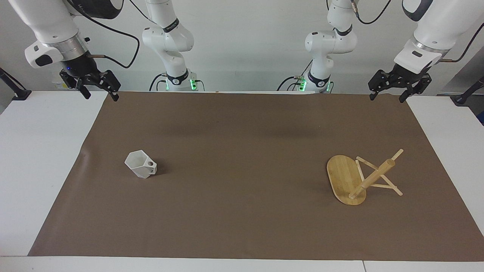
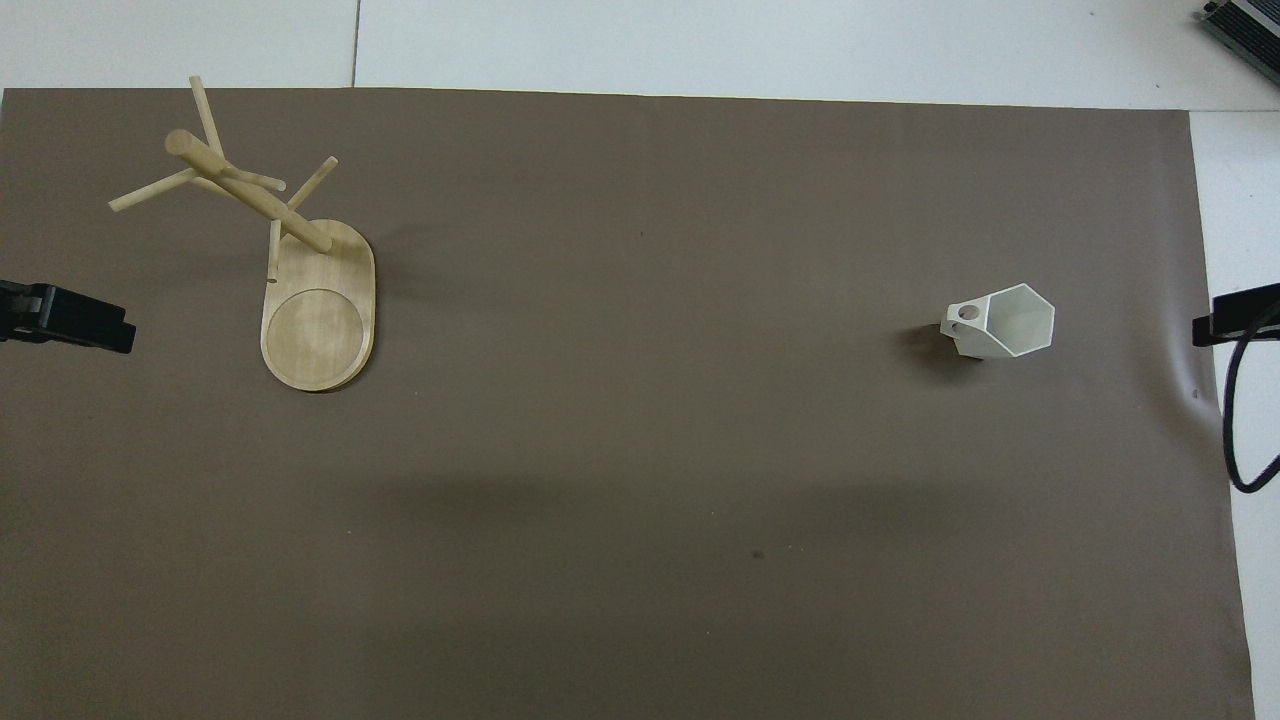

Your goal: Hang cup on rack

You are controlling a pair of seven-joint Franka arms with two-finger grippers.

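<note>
Next, I move my right gripper to the white cup's rim [image 2: 1052, 320] opposite its pierced handle and close it there.
A small white faceted cup [image 1: 140, 168] [image 2: 1000, 321] stands upright on the brown mat toward the right arm's end, its pierced handle turned toward the table's middle. The bamboo rack [image 1: 346, 179] [image 2: 318, 300] stands on its oval base toward the left arm's end, with a thick post and thin pegs. My right gripper [image 1: 101, 92] hangs open and empty in the air over the mat's corner at the robots' edge. My left gripper [image 1: 387, 94] hangs open and empty over the other corner at that edge. Only a tip of each gripper shows in the overhead view.
The brown mat [image 1: 242, 211] covers most of the white table [image 1: 34, 151]. A black cable [image 2: 1235, 440] loops down at the right arm's end. A dark box corner [image 2: 1245, 25] lies on the table farthest from the robots, at the right arm's end.
</note>
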